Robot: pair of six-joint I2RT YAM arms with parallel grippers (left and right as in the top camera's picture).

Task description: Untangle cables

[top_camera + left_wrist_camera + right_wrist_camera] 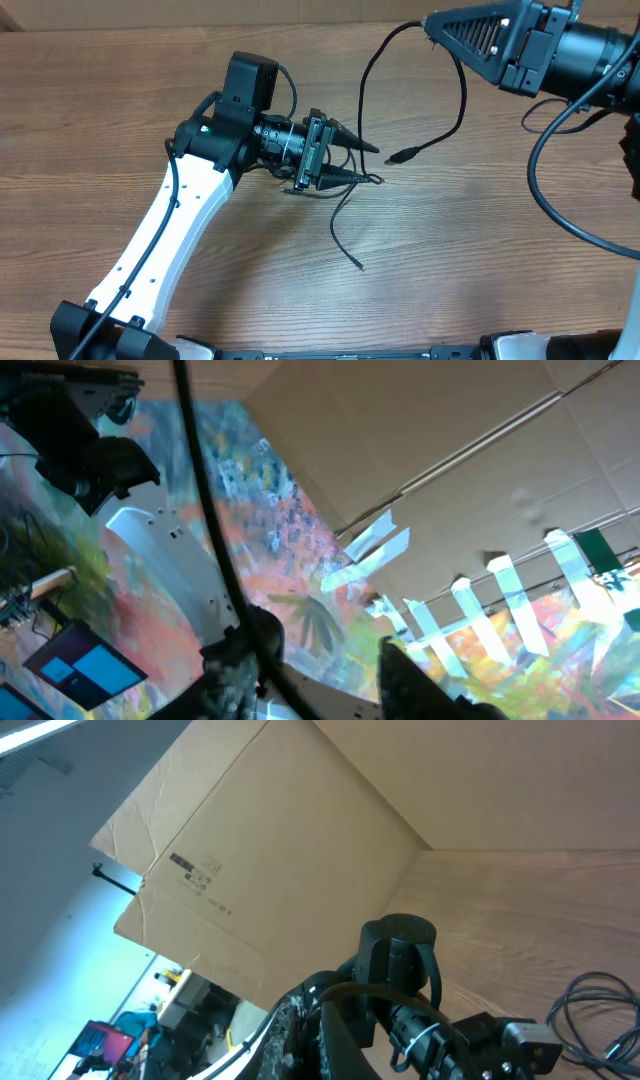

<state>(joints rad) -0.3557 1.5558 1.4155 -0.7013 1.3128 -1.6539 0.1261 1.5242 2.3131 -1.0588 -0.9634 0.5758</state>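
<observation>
Only my right gripper holds up the cable, so before it opens, I next close my left gripper on the part of the cable (362, 160) between its open fingers.
A thin black cable (362, 90) hangs from my right gripper (428, 22) at the top right and drops to the wooden table (480, 230). It passes between the fingers of my left gripper (372, 163), and its loose end (357, 264) lies on the table. A second strand ends in a USB plug (402, 155) just right of the left gripper. The left gripper (325, 675) is open, with the cable (215, 550) running beside one finger. The right gripper (320, 1035) is shut on the cable (400, 988).
The left arm (180, 220) stretches from the front left towards the table's middle. The right arm's own black wiring (560, 200) loops at the right edge. A cardboard wall (280, 850) stands behind the table. The right wrist view also shows the left arm (400, 950).
</observation>
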